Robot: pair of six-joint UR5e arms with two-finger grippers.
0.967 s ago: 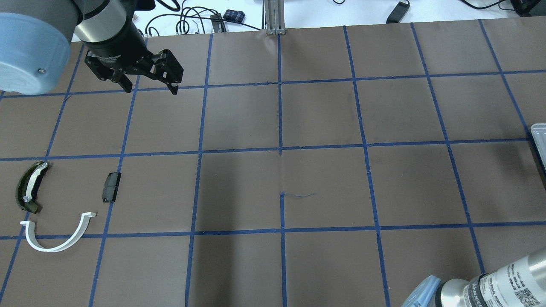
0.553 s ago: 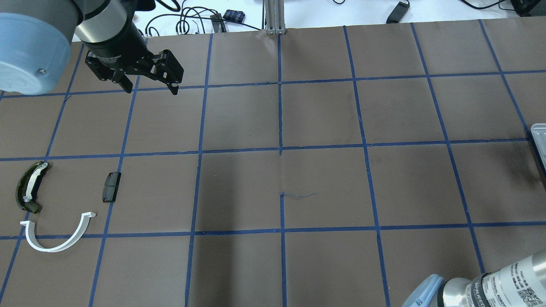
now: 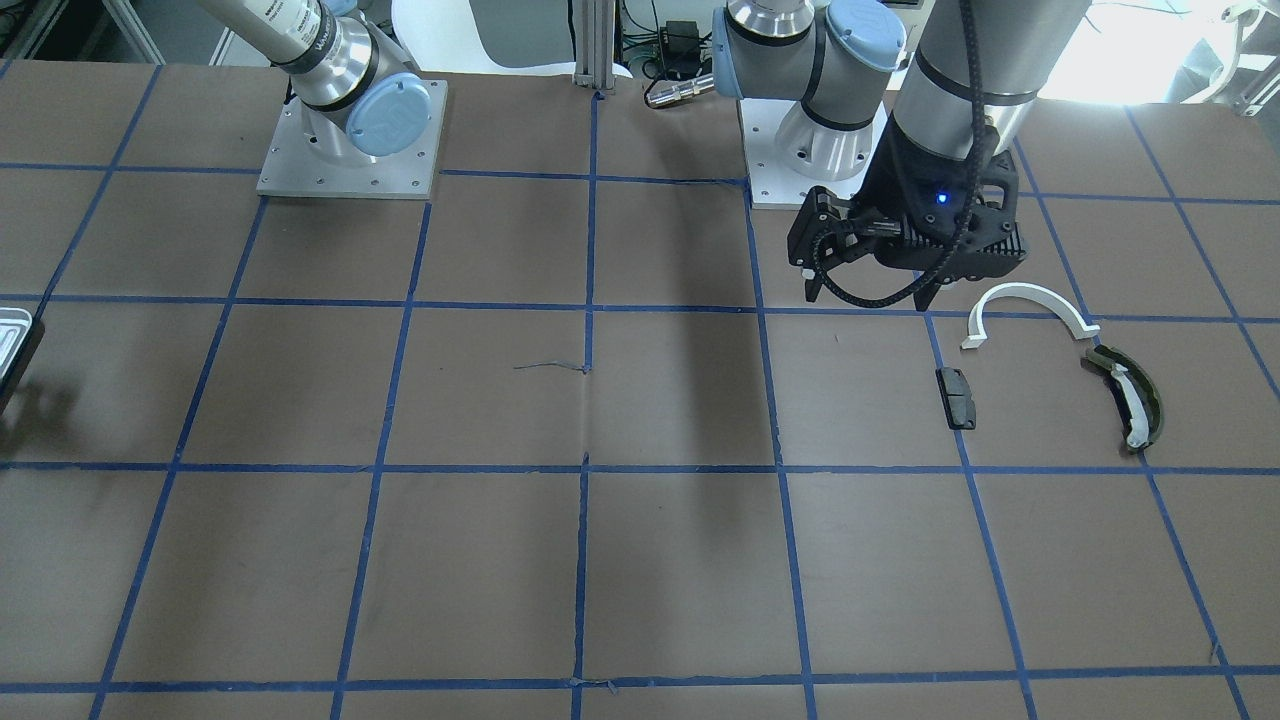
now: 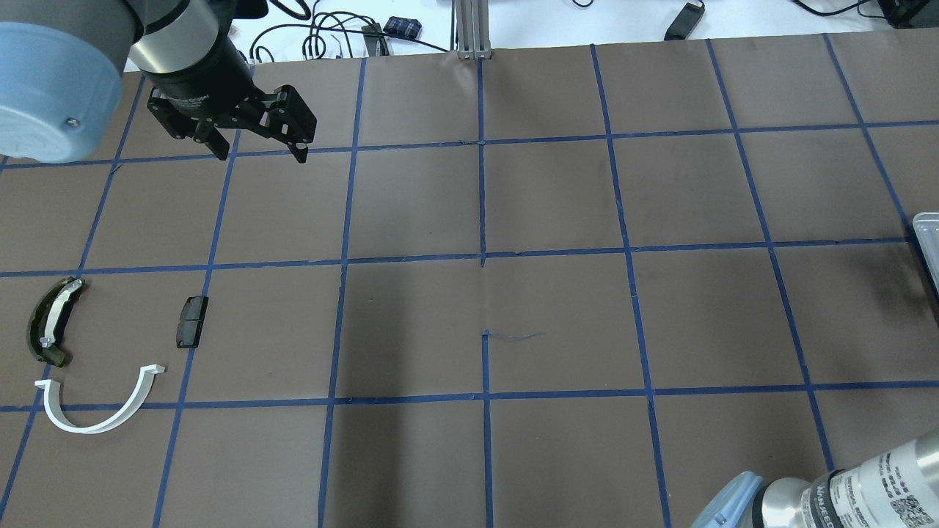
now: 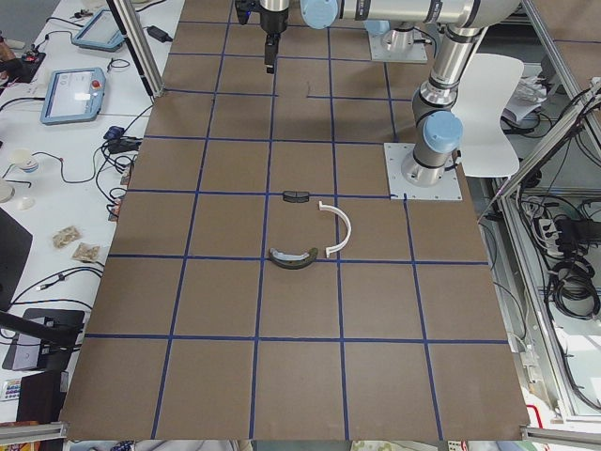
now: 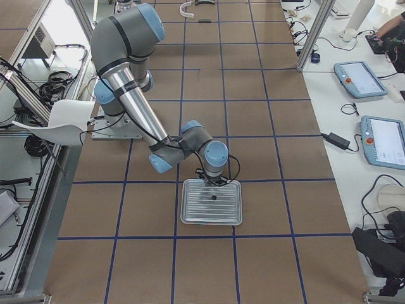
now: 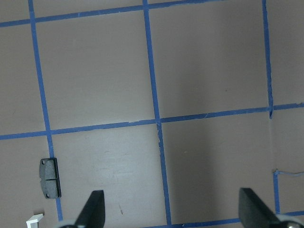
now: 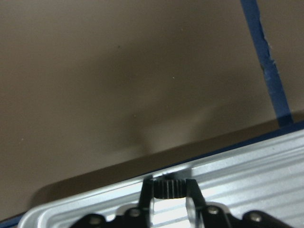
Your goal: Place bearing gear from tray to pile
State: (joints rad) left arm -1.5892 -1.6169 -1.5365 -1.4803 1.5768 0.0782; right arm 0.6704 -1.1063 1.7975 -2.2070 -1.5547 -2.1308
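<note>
The robot's right gripper needs to set the bearing gear, still down in the tray, down in the middle of the table (image 3: 554,418), between the thin thread and the blue tape crossing.
The tray (image 6: 190,215) lies at the table's right end; only its corner shows in the overhead view (image 4: 928,235). My right gripper (image 8: 169,190) reaches down into the tray and is shut on the bearing gear (image 8: 169,186), a small black ridged wheel between its fingertips. The pile lies at the left: a white half-ring arc (image 4: 103,418), a black block (image 4: 191,321) and an olive curved piece (image 4: 50,323). My left gripper (image 4: 260,150) hangs open and empty above the table, beyond the pile.
Brown table paper with a blue tape grid (image 4: 484,264). Arm base plates (image 3: 345,150) stand at the robot's side. Cables and controllers (image 5: 70,94) lie on the white bench beyond the far edge.
The right arm's elbow at the overhead view's bottom right has shifted slightly right. The left arm and the pile have not moved.
</note>
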